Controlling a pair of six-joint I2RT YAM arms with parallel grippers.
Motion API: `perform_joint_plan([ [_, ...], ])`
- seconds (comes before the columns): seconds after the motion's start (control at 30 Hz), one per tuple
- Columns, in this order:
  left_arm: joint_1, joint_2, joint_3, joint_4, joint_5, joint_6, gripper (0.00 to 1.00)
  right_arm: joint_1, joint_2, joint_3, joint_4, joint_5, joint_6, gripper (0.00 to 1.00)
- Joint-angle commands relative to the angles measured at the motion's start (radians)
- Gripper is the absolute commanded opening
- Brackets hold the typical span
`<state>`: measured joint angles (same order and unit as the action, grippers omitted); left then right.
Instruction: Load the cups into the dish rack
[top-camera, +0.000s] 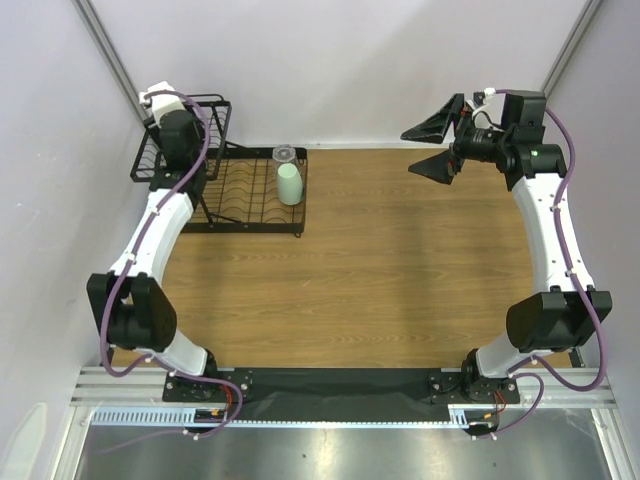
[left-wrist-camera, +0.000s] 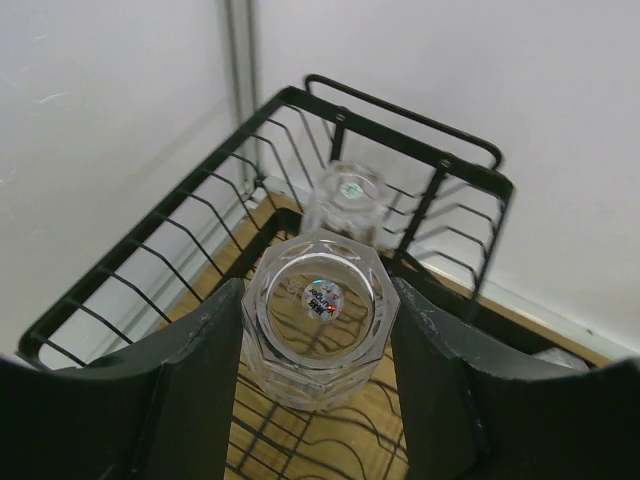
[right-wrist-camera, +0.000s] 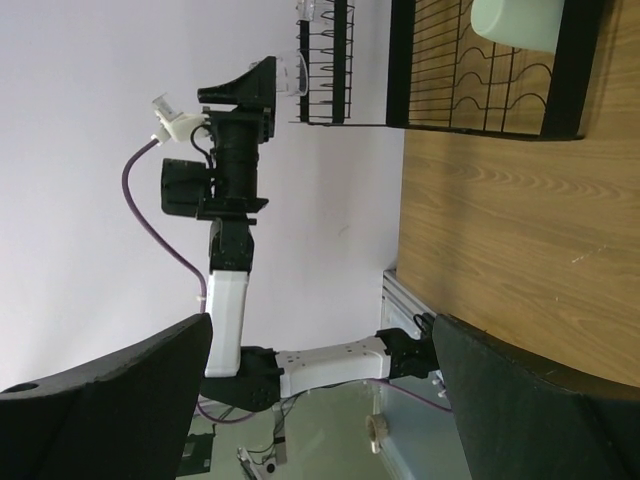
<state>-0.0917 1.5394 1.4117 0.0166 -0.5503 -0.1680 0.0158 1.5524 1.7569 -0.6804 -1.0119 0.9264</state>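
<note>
My left gripper is to let go of the clear glass cup in the raised wire basket (top-camera: 190, 149) (left-wrist-camera: 300, 285), just in front of the second clear cup.
My left gripper (left-wrist-camera: 318, 292) is shut on a clear glass cup (left-wrist-camera: 320, 318), held upside down with a sticker on its base, above the raised wire basket (left-wrist-camera: 420, 140) of the black dish rack. A second clear cup (left-wrist-camera: 348, 195) stands in the basket just beyond it. In the top view my left gripper (top-camera: 168, 112) is over the basket (top-camera: 215, 105) at the far left. The mint-green tumbler (top-camera: 289, 184) and another clear cup (top-camera: 284, 155) sit on the slotted plate tray (top-camera: 240, 195). My right gripper (top-camera: 412, 150) is open, empty and raised at the far right.
The wooden table (top-camera: 400, 270) runs between the rack and the right arm. White walls close in the back and both sides. The right wrist view shows the left arm (right-wrist-camera: 225, 300), the tray (right-wrist-camera: 480, 90) and the tumbler (right-wrist-camera: 520, 20) beyond its open fingers (right-wrist-camera: 100, 400).
</note>
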Motion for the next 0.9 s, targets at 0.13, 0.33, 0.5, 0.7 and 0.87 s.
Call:
perform_joint_plan([
  [0.13, 0.072, 0.066, 0.165, -0.059, -0.039, -0.096, 0.0, -0.01, -0.008, 0.033, -0.001, -0.025, -0.011, 1.0],
  [0.33, 0.089, 0.113, 0.222, -0.172, -0.045, -0.145, 0.0, -0.008, -0.008, 0.03, 0.005, -0.022, -0.009, 1.0],
  [0.5, 0.089, 0.116, 0.222, -0.217, -0.062, -0.182, 0.0, -0.008, -0.008, 0.026, 0.008, -0.024, -0.009, 1.0],
  [0.7, 0.089, 0.152, 0.265, -0.3, -0.079, -0.229, 0.01, -0.01, -0.008, 0.023, 0.002, -0.024, -0.014, 1.0],
  [0.87, 0.089, 0.182, 0.297, -0.359, -0.076, -0.258, 0.0, -0.008, -0.008, 0.021, 0.001, -0.025, -0.015, 1.0],
])
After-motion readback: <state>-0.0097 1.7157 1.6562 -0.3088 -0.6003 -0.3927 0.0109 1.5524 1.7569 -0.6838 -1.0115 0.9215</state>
